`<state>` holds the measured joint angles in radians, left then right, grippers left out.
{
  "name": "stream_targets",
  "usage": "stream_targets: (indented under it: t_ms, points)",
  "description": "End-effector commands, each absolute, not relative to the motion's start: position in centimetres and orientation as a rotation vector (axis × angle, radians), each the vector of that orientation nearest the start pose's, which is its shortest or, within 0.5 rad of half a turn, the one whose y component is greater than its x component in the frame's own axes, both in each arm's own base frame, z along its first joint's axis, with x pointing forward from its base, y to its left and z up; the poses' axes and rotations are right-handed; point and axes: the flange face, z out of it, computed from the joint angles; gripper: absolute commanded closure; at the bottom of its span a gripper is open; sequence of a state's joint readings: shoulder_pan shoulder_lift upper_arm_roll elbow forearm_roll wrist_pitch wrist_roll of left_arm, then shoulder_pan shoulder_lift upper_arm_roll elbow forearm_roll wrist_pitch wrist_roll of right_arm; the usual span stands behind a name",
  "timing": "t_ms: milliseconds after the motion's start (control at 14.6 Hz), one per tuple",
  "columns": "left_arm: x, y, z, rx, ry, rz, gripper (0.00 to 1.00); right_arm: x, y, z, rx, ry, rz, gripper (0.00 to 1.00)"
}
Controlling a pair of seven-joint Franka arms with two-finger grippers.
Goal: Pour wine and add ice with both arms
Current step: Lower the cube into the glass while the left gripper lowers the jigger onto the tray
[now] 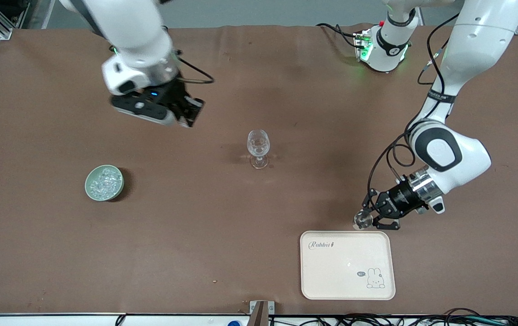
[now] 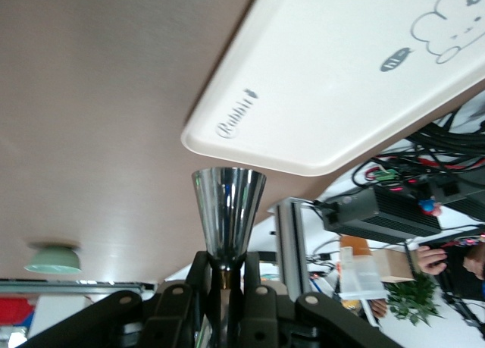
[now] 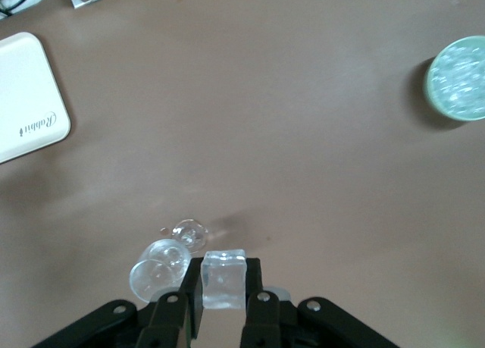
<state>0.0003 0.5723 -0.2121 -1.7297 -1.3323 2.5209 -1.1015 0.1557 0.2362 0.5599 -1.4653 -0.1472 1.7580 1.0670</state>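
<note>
I should use my left gripper to set the metal cup upright on the cream tray [image 1: 365,261] [image 2: 372,42] beside the small dark oval by the rabbit drawing.
A clear stemmed wine glass [image 1: 258,147] stands upright at the table's middle. The ice [image 1: 104,181] is heaped in a green bowl [image 1: 90,190] toward the right arm's end. My right gripper [image 1: 190,113] is up in the air over the table near the glass and shut on one clear ice cube [image 3: 223,278]. In its wrist view the glass [image 3: 161,268] shows just beside the fingers [image 3: 254,287]. My left gripper [image 1: 368,220] is low by the tray's edge and shut on a shiny metal cone-shaped cup [image 2: 228,211], which also shows in the front view [image 1: 362,219].
A cream tray [image 1: 347,265] with a rabbit drawing lies flat near the front edge, toward the left arm's end; it also shows in the left wrist view [image 2: 341,83] and the right wrist view [image 3: 26,98]. The brown table spreads around it.
</note>
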Motion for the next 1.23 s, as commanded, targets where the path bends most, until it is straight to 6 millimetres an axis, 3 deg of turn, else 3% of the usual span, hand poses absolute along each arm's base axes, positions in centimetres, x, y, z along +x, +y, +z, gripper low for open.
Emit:
stream_targets:
  t_ms: [0,206,411,617,823,1165]
  points:
    - [70.8,-9.1,25.1,1.115,1.909,-0.534,1.00,50.8,42.9,52.2,-3.035,0.548,-0.143,0.99]
    - [72.0,-7.5,21.7,1.015,1.937,-0.557,1.00,49.9,46.9,48.1,-3.058,0.518,-0.140,0.99]
    - [72.8,-7.7,18.9,0.982,1.903,-0.554,0.98,49.3,50.1,44.5,-3.080,0.505,-0.109,0.99]
    - [73.6,-7.8,16.3,0.965,1.867,-0.539,0.96,48.1,51.8,42.4,-3.110,0.499,-0.111,0.99]
    - [74.8,-8.2,15.5,0.938,1.838,-0.532,0.95,47.5,52.3,41.7,-3.117,0.507,-0.094,0.98]
    - [74.4,-8.3,13.8,0.935,1.780,-0.481,0.88,46.7,52.9,41.1,-3.132,0.487,-0.080,0.97]
